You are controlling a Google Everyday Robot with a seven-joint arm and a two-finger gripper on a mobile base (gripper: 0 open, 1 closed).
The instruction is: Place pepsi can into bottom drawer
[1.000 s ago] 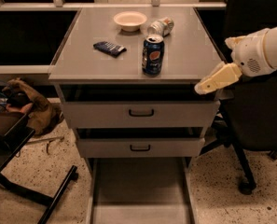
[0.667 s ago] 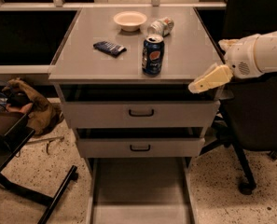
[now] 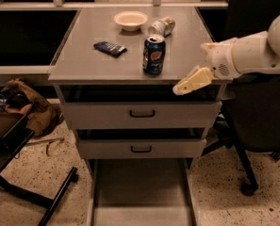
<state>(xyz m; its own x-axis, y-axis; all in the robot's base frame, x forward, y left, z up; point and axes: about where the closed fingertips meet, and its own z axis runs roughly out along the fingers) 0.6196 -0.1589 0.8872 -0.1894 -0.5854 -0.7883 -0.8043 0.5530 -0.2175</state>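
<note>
Next, I move my gripper to the lower half of the pepsi can (image 3: pixel 153 63) near the front edge of the cabinet top and close it there.
The pepsi can (image 3: pixel 153 55), dark blue with a round logo and silver top, stands upright near the front edge of the grey cabinet top (image 3: pixel 83 60). The bottom drawer (image 3: pixel 142 187) is pulled out below, a long shallow grey tray. My gripper (image 3: pixel 192 81) comes in from the right on a white arm and hangs at the front right edge of the cabinet top, right of the can and apart from it. It holds nothing.
A silvery can (image 3: pixel 161 26) lies on its side at the back, next to a white bowl (image 3: pixel 130 20). A dark snack packet (image 3: pixel 110 48) lies left of the pepsi can. A black office chair (image 3: pixel 257 126) stands on the right, clutter on the left floor.
My gripper has moved left, toward the pepsi can. The can and the drawers have not moved.
</note>
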